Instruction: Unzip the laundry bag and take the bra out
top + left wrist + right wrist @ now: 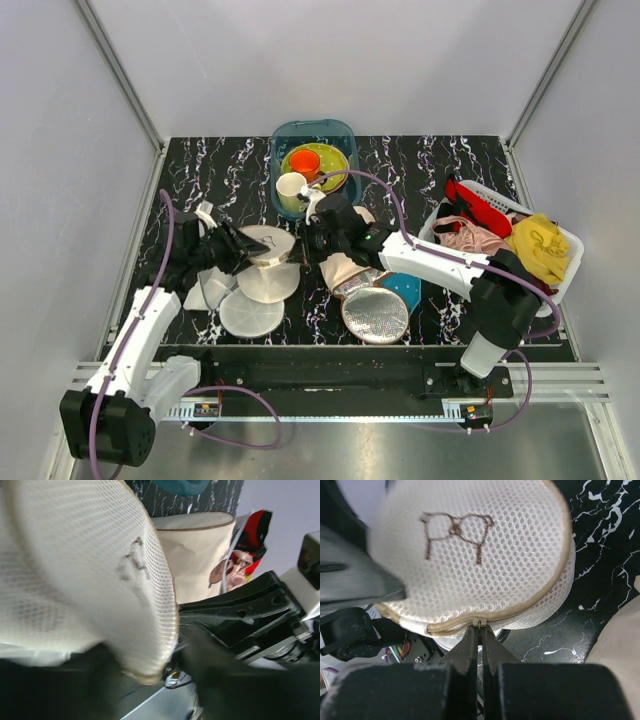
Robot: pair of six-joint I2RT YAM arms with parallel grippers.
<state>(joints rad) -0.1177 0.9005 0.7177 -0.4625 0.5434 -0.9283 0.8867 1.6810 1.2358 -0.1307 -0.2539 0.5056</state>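
Note:
The laundry bag's rim has my left gripper lying across it, so that gripper should open and pinch the tan zipper edge behind the zipper pull before my right gripper pulls.
The laundry bag (268,244), white mesh with a small bra drawing (456,529) on its round face, is held up on edge left of the table's middle. My left gripper (238,250) is opening, letting go of its left side; in the left wrist view the mesh (90,570) fills the frame between my blurred dark fingers (225,680). My right gripper (313,233) is at the bag's right rim, its fingertips (472,640) shut on the small metal zipper pull (479,623) on the tan zip line. The bra does not show.
Two more white round mesh pieces (252,314) lie below the bag. A cream cylindrical bag (345,270) with silver lining (376,316) lies at centre. A blue basin (340,130) with dishes stands behind. A white basket (570,262) of garments is at the right.

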